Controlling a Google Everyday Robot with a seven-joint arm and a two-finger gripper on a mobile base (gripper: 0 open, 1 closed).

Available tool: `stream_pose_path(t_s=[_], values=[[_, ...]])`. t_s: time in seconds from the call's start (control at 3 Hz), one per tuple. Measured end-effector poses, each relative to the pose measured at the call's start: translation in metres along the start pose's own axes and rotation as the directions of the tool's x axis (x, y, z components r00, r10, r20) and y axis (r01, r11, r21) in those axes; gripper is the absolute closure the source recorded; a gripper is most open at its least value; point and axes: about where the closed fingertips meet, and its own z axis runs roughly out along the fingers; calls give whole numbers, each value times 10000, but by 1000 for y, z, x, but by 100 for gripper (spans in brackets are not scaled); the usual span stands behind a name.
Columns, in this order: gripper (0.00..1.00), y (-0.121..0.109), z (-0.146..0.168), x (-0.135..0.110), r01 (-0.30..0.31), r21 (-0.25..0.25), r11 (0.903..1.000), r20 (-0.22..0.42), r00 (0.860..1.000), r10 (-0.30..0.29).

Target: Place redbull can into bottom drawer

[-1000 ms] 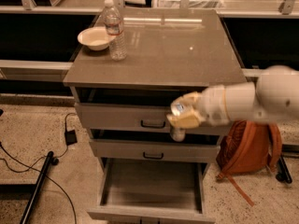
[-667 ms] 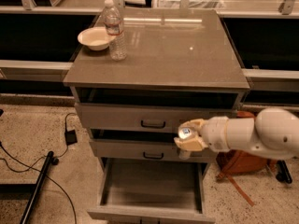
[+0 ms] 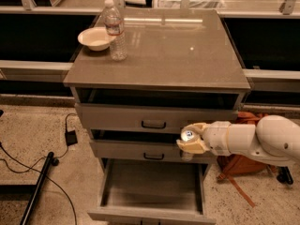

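Note:
I should release the redbull can near the middle of the bottom drawer's plain grey bottom [image 3: 163, 185]. The can now hangs above that drawer.
The redbull can [image 3: 188, 136] shows its shiny silver top and stands upright in my gripper [image 3: 191, 141], which is shut on it. The white arm reaches in from the right. The can hangs in front of the middle drawer's right part, above the right side of the bottom drawer [image 3: 151, 212]. That drawer is pulled out, wide, with a plain grey inside and a low front.
A grey cabinet top [image 3: 187, 50] carries a clear water bottle [image 3: 115, 29] and a white bowl [image 3: 95, 38] at its back left. Two shallower drawers [image 3: 154, 121] with dark handles sit above. An orange bag [image 3: 239, 163] lies at the right; cables [image 3: 28, 168] at the left.
My gripper with the can has moved down and slightly right, from the top drawer's front to the middle drawer's front, closer to the open bottom drawer.

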Motion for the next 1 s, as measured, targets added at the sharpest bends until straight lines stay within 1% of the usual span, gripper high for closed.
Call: stream_pose_path(t_s=[0.33, 0.67, 1.0], values=[[100, -3, 22, 13, -89, 225, 9997, 469, 9989, 78], [100, 7, 92, 44, 676, 510, 9964, 1169, 9904, -732], [100, 0, 150, 91, 1049, 805, 9912, 1426, 9830, -1156]])
